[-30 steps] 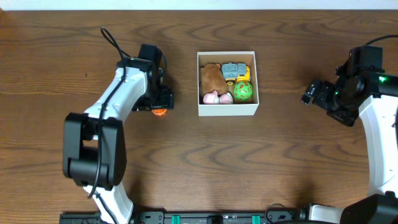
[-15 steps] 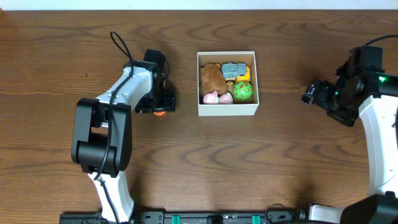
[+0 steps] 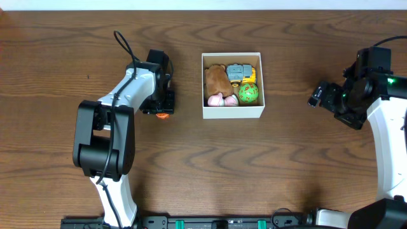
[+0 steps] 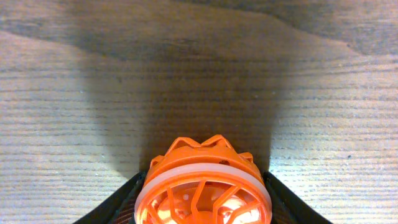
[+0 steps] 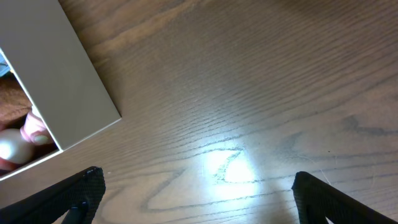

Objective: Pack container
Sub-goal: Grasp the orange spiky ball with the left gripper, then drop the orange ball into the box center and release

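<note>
Next, I drop the orange lattice ball, which is now held beside the box, from my left gripper on the pink toy [image 3: 231, 99] beside the green ball in the box.
The container [image 3: 233, 112] is a square white-walled cardboard box in the middle of the table. It holds a brown plush toy, a pink toy, a green ball and a small grey and yellow toy. My left gripper [image 3: 163, 113] is to its left, shut on an orange lattice ball [image 3: 163, 115], which fills the bottom of the left wrist view [image 4: 204, 186] between the two fingers. My right gripper [image 3: 316, 96] is open and empty to the right of the box. The box's white wall shows in the right wrist view [image 5: 62, 81].
Bare wooden table [image 3: 286, 165] lies around the box. Both arm bases stand at the front edge.
The left arm swung its elbow inward a second ago and the gripper came down and shut on the orange ball. The right arm has not moved.
</note>
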Motion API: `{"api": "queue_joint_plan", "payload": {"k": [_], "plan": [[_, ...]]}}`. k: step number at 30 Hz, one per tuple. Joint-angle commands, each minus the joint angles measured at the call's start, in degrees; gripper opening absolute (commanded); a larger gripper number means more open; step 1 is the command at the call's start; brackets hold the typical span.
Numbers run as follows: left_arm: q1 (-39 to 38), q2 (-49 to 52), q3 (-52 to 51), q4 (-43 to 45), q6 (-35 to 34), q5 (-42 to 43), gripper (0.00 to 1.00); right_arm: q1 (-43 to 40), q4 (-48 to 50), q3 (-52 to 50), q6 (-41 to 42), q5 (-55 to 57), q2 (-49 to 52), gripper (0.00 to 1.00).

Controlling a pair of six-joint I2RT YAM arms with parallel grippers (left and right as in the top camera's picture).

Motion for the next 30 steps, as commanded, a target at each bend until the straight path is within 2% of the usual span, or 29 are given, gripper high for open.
{"api": "queue_joint_plan", "payload": {"k": [1, 6, 12, 17, 20, 23, 25, 30], "plan": [[0.0, 0.2, 1.2, -1.3, 0.5, 0.7, 0.44, -0.2, -0.3, -0.3, -0.3, 0.4, 0.4, 0.99], [0.0, -3.8, 6.0, -7.2, 0.5, 0.7, 0.41, -0.2, -0.3, -0.3, -0.3, 0.4, 0.4, 0.99], [-1.8, -14.3, 12.5, -12.7, 0.5, 1.5, 0.4, -0.2, -0.2, -0.3, -0.3, 0.4, 0.4, 0.99], [-9.5, -23.3, 13.0, -6.2, 0.5, 2.7, 0.39, -0.2, 0.2, -0.3, -0.3, 0.4, 0.4, 0.99], [-15.8, -24.5, 13.0, -0.1, 0.5, 2.7, 0.39, -0.2, 0.3, -0.3, -0.2, 0.4, 0.4, 0.99], [-21.8, -22.7, 12.8, 5.3, 0.5, 0.5, 0.39, -0.2, 0.3, -0.3, -0.2, 0.3, 0.4, 0.99], [-25.3, -20.1, 12.6, 7.8, 0.5, -4.2, 0.39, -0.2, 0.2, -0.3, -0.3, 0.3, 0.4, 0.99], [-28.8, -11.6, 12.6, 12.0, 0.8, -8.3, 0.39, -0.2, 0.2, -0.3, -0.3, 0.3, 0.4, 0.99]]}}
